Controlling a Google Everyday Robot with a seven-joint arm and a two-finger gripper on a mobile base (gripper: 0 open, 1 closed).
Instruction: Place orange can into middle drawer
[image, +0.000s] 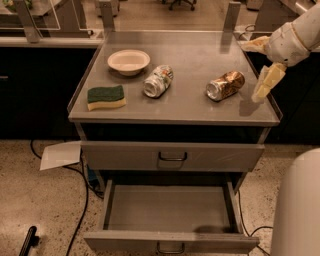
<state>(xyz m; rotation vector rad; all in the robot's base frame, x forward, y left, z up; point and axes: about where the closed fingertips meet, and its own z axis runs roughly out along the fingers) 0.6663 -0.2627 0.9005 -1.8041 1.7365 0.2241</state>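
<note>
The orange can is next: next my gripper goes to it and closes around the can's body (229, 84), just behind its silver end.
The orange can (225, 85) lies on its side on the right part of the grey cabinet top (190, 107), silver end toward the front left. The middle drawer (170, 210) is pulled out below and holds nothing, its dark handle at the bottom edge. My gripper (259, 67) hangs open over the top's right edge, just right of the can and apart from it. One pale finger (266, 82) points down toward the front, the other (254, 45) points back left.
A white-silver can (158, 80) lies mid-top. A white bowl (128, 61) sits at the back left and a green-yellow sponge (105, 97) at the front left. The upper drawer (172, 156) is shut. Paper and cables lie on the floor at left. A white robot part (297, 205) fills the lower right.
</note>
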